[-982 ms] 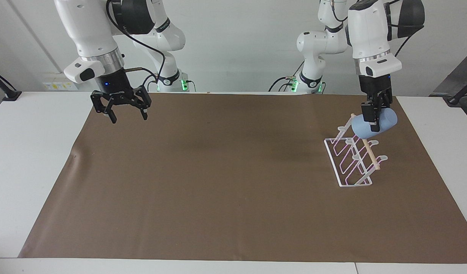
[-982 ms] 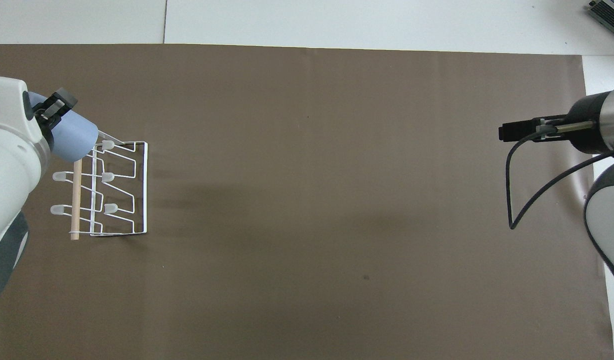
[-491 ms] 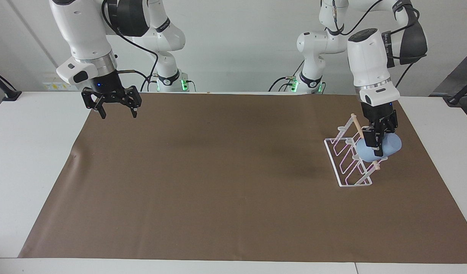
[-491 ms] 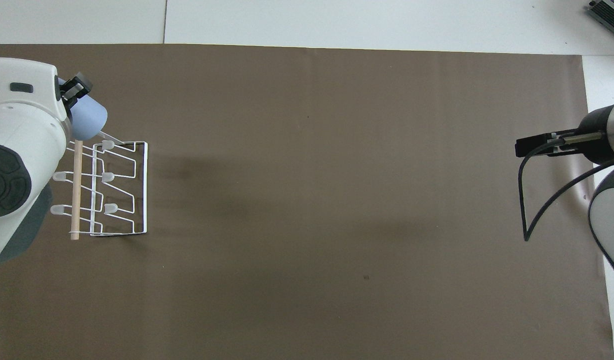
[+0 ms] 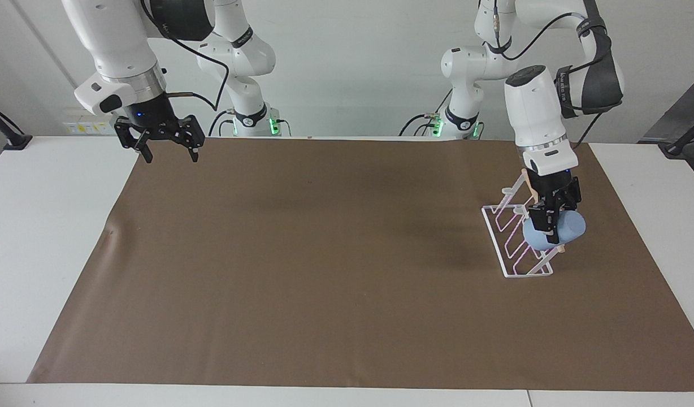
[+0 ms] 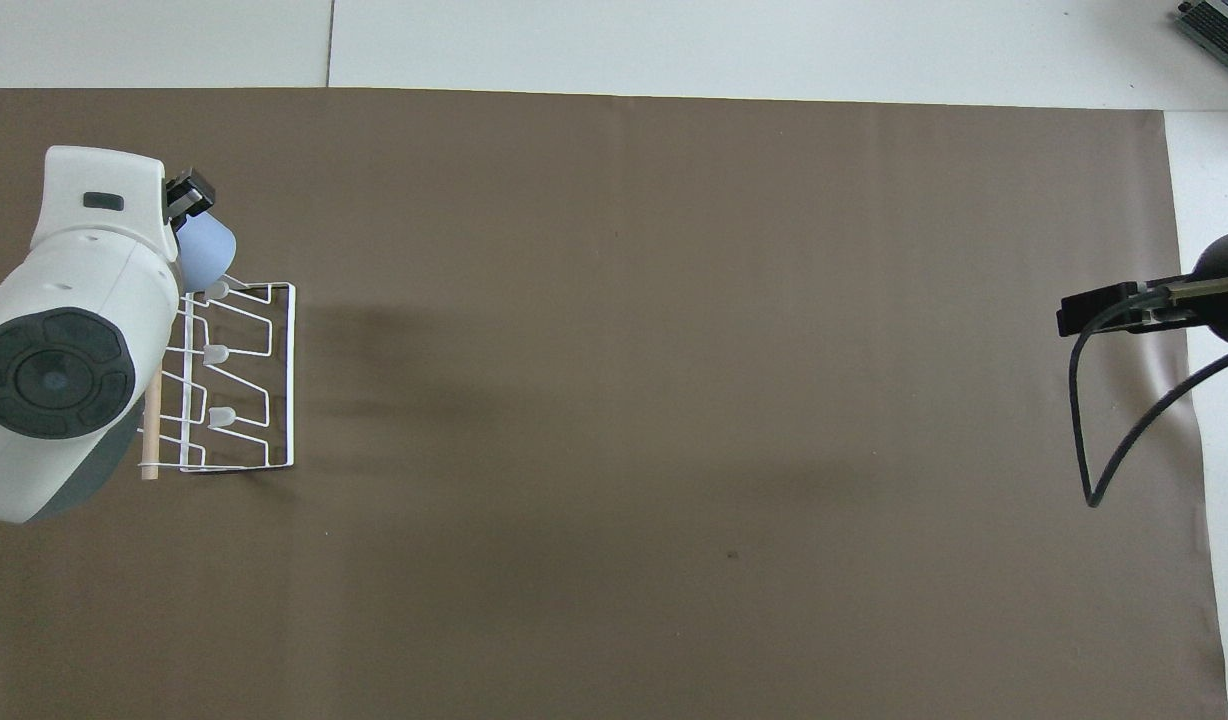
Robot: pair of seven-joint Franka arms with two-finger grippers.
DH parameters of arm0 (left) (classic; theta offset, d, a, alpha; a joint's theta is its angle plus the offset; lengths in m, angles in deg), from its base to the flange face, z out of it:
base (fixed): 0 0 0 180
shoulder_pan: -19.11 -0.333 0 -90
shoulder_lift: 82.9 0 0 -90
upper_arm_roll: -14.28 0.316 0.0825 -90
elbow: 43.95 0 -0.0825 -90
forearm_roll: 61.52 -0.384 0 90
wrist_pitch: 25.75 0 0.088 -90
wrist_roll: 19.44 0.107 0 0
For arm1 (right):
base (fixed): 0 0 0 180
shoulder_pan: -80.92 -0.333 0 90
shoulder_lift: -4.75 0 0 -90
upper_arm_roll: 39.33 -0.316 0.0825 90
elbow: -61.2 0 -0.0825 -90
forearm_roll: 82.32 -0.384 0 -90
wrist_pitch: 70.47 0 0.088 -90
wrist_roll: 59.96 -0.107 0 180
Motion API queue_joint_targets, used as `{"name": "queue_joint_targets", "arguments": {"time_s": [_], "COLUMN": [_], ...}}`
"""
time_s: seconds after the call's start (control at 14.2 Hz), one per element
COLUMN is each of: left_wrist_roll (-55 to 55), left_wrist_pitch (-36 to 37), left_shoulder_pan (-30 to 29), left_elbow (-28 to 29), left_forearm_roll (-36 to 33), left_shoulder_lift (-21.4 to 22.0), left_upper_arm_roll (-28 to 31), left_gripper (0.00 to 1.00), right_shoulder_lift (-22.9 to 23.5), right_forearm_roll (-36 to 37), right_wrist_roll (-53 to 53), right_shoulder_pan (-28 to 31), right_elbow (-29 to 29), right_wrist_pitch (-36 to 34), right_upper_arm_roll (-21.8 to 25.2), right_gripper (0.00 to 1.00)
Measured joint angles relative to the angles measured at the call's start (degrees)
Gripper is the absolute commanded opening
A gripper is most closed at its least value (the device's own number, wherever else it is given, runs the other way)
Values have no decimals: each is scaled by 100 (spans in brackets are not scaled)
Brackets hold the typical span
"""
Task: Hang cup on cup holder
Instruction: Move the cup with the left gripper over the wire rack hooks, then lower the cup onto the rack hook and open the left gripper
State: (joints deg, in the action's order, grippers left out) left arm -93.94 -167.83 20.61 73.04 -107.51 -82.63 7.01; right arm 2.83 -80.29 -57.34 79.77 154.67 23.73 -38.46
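Next, my left gripper lets go of the light blue cup on the far end peg of the white wire cup holder [image 6: 256, 300].
The light blue cup [image 5: 571, 228] lies tilted on its side in my left gripper [image 5: 546, 221], which is shut on it. It hangs low over the end of the white wire cup holder [image 5: 526, 275] farther from the robots, against the wooden rod [image 5: 560, 247]; I cannot tell whether a prong is inside it. In the overhead view the cup [image 6: 208, 256] shows past the left wrist, beside the cup holder [image 6: 293, 380]. My right gripper [image 5: 165, 151] is open and empty, up over the mat's corner near its own base.
A brown mat [image 5: 324, 254] covers most of the white table [image 5: 42, 237]. The cup holder stands toward the left arm's end of the mat. The left arm's wrist [image 6: 64, 350] hides part of the cup holder from above.
My left gripper has come down with the cup, along the rod to the cup holder's end farther from the robots. My right gripper has drawn back toward its base, still open.
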Motion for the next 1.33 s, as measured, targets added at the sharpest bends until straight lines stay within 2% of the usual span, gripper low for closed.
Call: {"name": "queue_joint_targets", "arguments": {"time_s": [0.35,0.91,0.98,1.12,1.19,1.33], "left_wrist_roll": [-294,-431,-438,-459,-471,-487], "left_wrist_pitch": [-149,-259,-296,-332,-335,-337], "left_shoulder_pan": [0,-1,-1,-1,-1,-1], "left_elbow": [326,680,720,754,756,756], "left_forearm_roll": [-304,-465,-465,-465,-465,-466], "left_shoulder_lift": [12,111,112,113,114,120], "left_upper_arm_roll": [-7,-11,-12,-12,-12,-12], "left_gripper": [0,0,18,91,100,100], "right_shoulder_lift": [4,13,16,17,17,17], "right_forearm_roll": [0,0,0,0,0,0], "right_wrist_roll": [-555,-587,-588,-592,-592,-592], "right_shoulder_pan": [-68,-66,-66,-64,-60,-59], "right_elbow": [0,12,16,23,24,26], "right_wrist_pitch": [-40,-40,-40,-40,-42,-58], "right_upper_arm_roll": [-4,24,24,28,30,30], "right_gripper": [100,100,100,100,100,100]}}
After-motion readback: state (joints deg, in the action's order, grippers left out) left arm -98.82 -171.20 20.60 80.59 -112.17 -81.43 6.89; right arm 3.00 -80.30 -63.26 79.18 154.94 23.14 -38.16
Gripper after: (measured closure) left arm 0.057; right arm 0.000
